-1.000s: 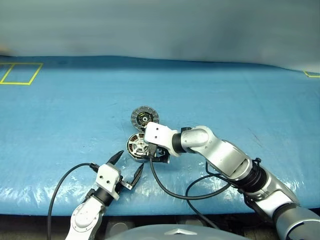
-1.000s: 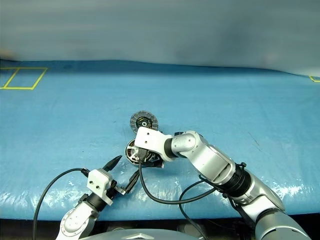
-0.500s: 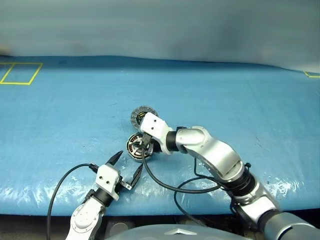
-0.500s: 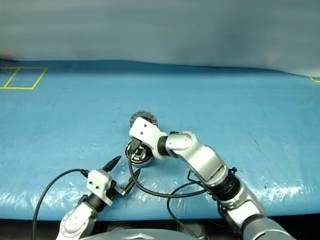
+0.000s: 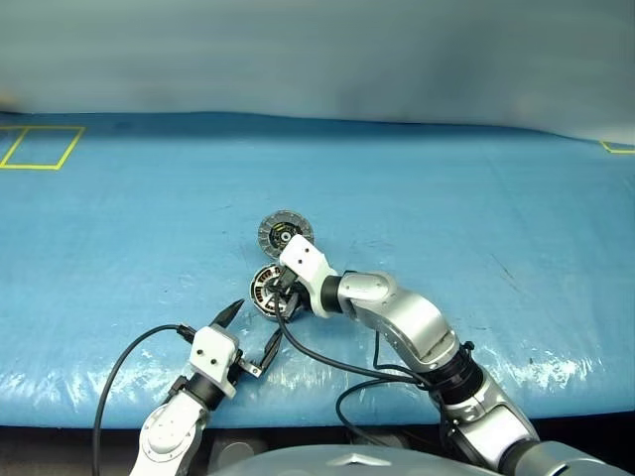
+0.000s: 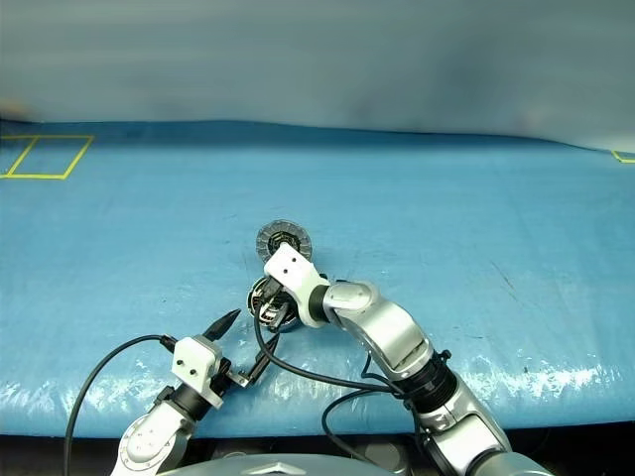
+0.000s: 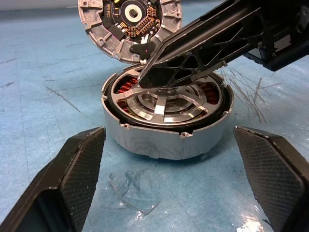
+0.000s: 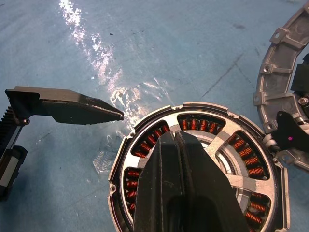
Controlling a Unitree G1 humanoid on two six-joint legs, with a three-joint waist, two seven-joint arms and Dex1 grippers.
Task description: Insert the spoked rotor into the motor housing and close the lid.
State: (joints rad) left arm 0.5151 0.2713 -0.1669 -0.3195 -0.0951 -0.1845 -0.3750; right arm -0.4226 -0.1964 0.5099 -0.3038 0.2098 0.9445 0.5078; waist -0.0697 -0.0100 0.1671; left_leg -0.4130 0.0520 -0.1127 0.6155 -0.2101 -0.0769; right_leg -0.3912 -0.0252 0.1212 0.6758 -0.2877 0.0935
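Observation:
Next, I tip the lid over with the closed fingers of my right gripper onto the motor housing's opening (image 5: 277,290) (image 8: 199,186), so it covers the spoked rotor and copper windings.
The motor housing (image 5: 266,295) stands on the blue cover near the front, with copper windings showing inside it (image 8: 149,140). The spoked rotor (image 7: 164,107) lies in its mouth. My right gripper (image 8: 176,136) is shut, with nothing seen between its fingers. It points down over the rotor's hub, and the fingers (image 7: 193,58) slant across the housing. Just behind, touching the housing's rim, stands the lid (image 5: 285,234), tipped up, its dark-centred face to the front (image 7: 130,21). My left gripper (image 5: 255,326) stands open just in front of the housing, apart from it.
A black cable (image 5: 327,365) loops from my right wrist over the table's front edge. Another cable (image 5: 117,365) trails from my left wrist. A yellow tape square (image 5: 40,146) marks the far left and a yellow corner (image 5: 617,147) the far right.
My right gripper has shut and sunk leftward onto the rotor in the housing, rolling as it went. My left gripper, the housing and the lid have stayed put.

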